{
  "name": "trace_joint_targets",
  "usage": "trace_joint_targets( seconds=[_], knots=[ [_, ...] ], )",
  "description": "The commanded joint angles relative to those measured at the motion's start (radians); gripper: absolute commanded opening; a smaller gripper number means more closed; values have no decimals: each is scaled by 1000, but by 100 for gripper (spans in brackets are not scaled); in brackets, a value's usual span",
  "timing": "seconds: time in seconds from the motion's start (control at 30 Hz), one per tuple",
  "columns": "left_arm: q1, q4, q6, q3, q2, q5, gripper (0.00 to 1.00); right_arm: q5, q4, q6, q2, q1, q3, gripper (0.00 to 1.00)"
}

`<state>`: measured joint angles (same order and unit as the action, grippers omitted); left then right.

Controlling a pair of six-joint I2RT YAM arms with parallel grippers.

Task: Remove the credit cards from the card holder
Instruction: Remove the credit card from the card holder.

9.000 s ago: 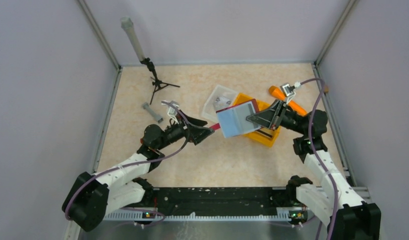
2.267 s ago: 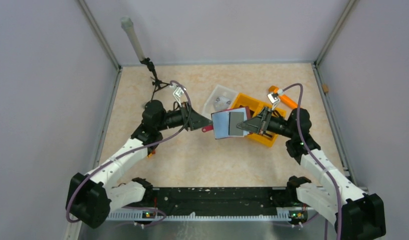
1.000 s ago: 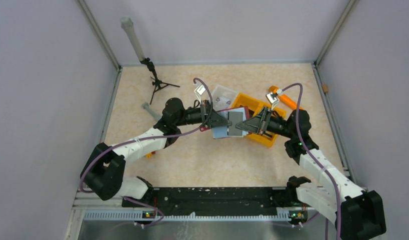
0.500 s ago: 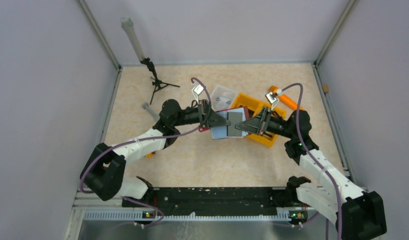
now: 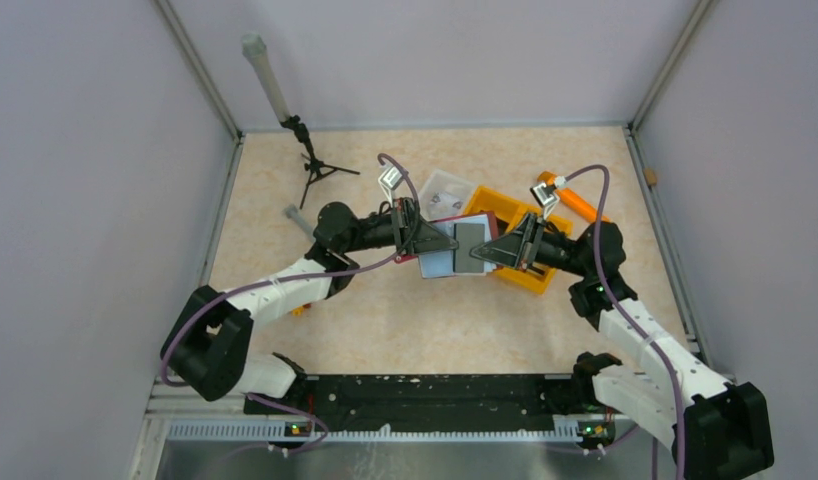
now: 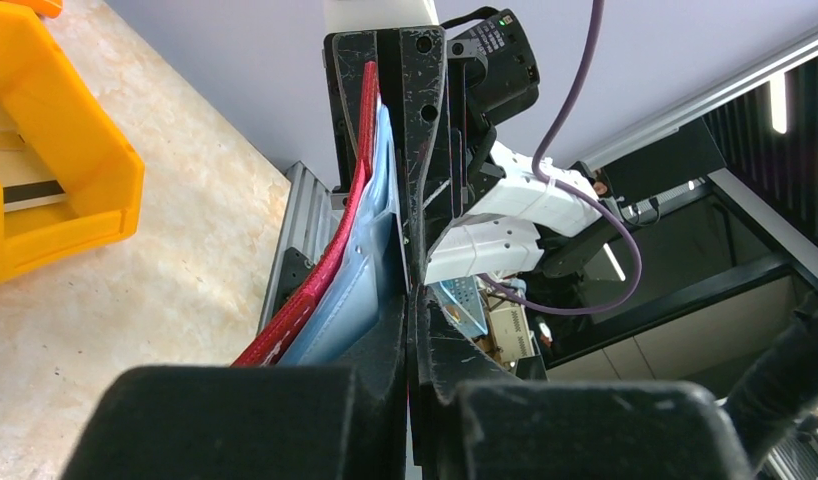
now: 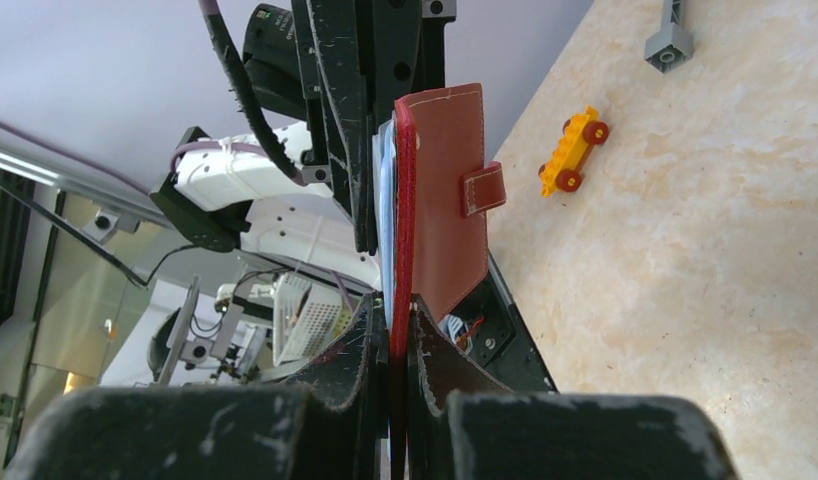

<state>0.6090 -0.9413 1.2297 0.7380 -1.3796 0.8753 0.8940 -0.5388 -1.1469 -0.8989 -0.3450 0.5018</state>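
Note:
The left gripper's fingers are shut beside the grey credit card's edge, so the robot should open them and pinch the card itself (image 5: pixel 468 236) before pulling it out of the holder.
The card holder (image 5: pixel 437 263) hangs open above the table, pale inner face up, with a grey credit card (image 5: pixel 471 238) lying in it. My right gripper (image 5: pixel 488 253) is shut on its right edge. The right wrist view shows the red edge between the fingers (image 7: pixel 398 320) and the holder's dark red back (image 7: pixel 450 200) with its strap tab. My left gripper (image 5: pixel 447 243) is shut at the card's left edge. In the left wrist view its jaws (image 6: pixel 410 300) are pressed together beside the holder's pale sleeve (image 6: pixel 370 270). I cannot make out a card between them.
Under and behind the holder stands an orange tray (image 5: pixel 535 275), with a white square tray (image 5: pixel 440 190) behind it. A black tripod (image 5: pixel 315 165) and a grey peg (image 5: pixel 300 218) are at the back left. A small yellow toy car (image 7: pixel 573 150) lies on the table.
The left arm swung in from the left and brought its gripper onto the holder. Over the last second it drew back slightly left. The right gripper has kept the holder almost still.

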Motion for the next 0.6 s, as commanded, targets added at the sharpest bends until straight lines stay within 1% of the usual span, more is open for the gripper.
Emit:
trace_joint_targets(
  seconds=[0.0,0.1,0.17,0.2,0.27,0.3,0.53,0.57],
  knots=[
    [-10,-96,5,3,22,19,0,-1,-21,7,5,-5,9,2],
    [-27,-73,-7,-6,43,24,0,-4,-2,19,10,-5,19,10],
    [-40,-55,-18,-15,55,30,0,-8,21,34,14,-4,29,11],
    [-50,-46,-21,-23,63,33,0,-9,33,42,18,-3,34,10],
    [-65,-40,-24,-39,77,37,0,-9,52,53,19,-1,42,1],
    [-72,-40,-24,-46,84,41,0,-9,56,55,19,0,43,0],
    [-90,-3,-47,-65,112,44,0,-8,47,50,17,4,48,0],
    [-89,5,-50,-63,111,48,2,-8,43,45,14,4,48,0]
  ],
)
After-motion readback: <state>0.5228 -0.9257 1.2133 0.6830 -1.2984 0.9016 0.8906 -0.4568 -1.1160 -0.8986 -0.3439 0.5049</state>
